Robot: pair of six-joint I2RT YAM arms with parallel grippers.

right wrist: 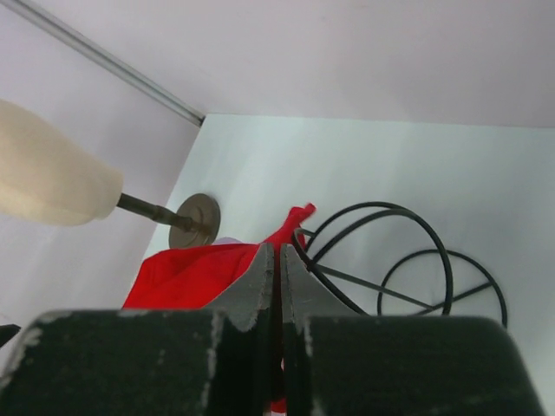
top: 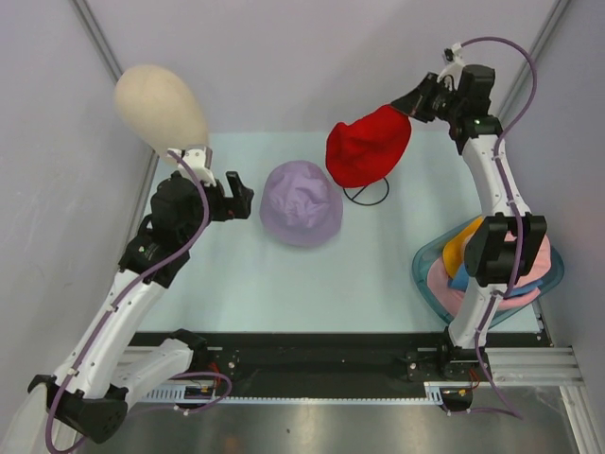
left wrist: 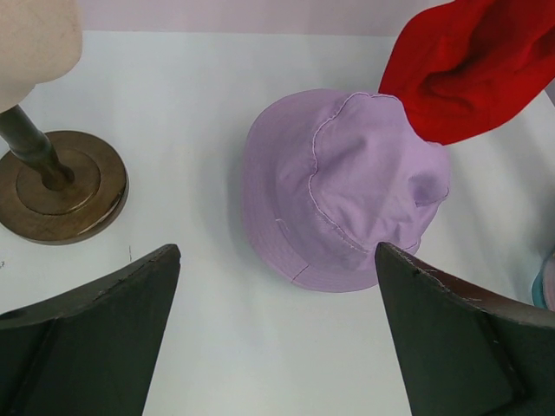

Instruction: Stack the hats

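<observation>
Next, I release the red hat from my right gripper on top of the black wire stand (top: 363, 151) (right wrist: 375, 253) to the right of the lilac hat.
A lilac hat (top: 302, 202) lies crown up in the middle of the table, also in the left wrist view (left wrist: 342, 188). My right gripper (top: 408, 102) is shut on the brim of a red hat (top: 367, 146) and holds it in the air at the back, above a black wire stand (top: 367, 195); its jaws pinch the red fabric (right wrist: 195, 273). The red hat hangs over the lilac hat's far right edge (left wrist: 473, 65). My left gripper (top: 242, 197) is open and empty, just left of the lilac hat. Orange (top: 460, 242), blue (top: 460, 279) and pink (top: 534, 270) hats lie in the tray.
A beige mannequin head (top: 159, 104) on a brown round base (left wrist: 61, 186) stands at the back left. A translucent teal tray (top: 423, 274) sits at the right, partly behind my right arm. The wire stand (right wrist: 408, 260) sits under the red hat.
</observation>
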